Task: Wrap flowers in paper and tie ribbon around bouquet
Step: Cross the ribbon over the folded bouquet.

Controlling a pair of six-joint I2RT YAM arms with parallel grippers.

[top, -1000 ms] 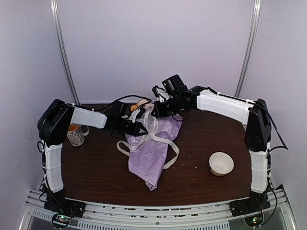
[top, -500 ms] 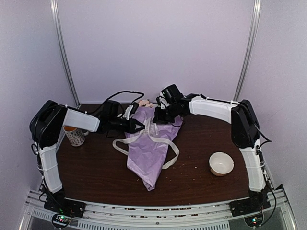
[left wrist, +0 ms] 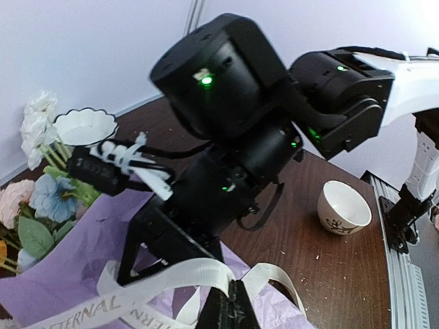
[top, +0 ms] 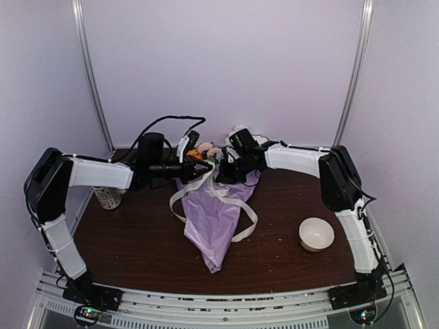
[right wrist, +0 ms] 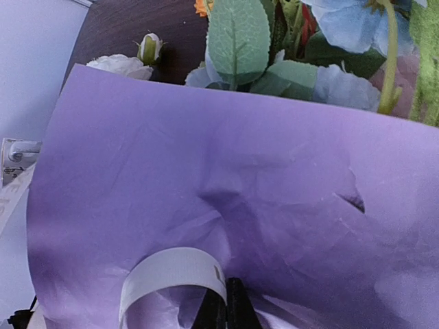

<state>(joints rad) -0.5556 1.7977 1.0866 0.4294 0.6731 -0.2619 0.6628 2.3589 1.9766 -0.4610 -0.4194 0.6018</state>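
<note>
My right gripper will open and take the piece of ribbon at my left gripper's finger tips (left wrist: pixel 218 270) before tightening, as it holds the ribbon at a slack loop over the paper.
The bouquet (top: pixel 214 218) lies mid-table as a cone of purple paper (right wrist: pixel 240 171) with its narrow end toward me. The flowers (top: pixel 204 151) poke out at its far end, with leaves and pale blooms (right wrist: pixel 274 41) close in the right wrist view. The cream ribbon (top: pixel 245 209) loops across the cone. My left gripper (top: pixel 206 170) (left wrist: pixel 233 284) is shut on a stretch of ribbon (left wrist: pixel 171 277). My right gripper (top: pixel 223 171) (right wrist: pixel 226 282) faces it over the wide end, shut on a ribbon loop (right wrist: pixel 171 269).
A patterned mug (top: pixel 108 197) stands at the table's left edge under my left arm. A white bowl (top: pixel 316 234) (left wrist: pixel 343 205) sits front right. Another white bowl (left wrist: pixel 84 127) stands at the back by the flowers. The walls are close behind.
My left gripper has risen and my right gripper has come down, carrying the ribbon. The paper's wide edge has come forward, and the flower heads now show between the grippers.
</note>
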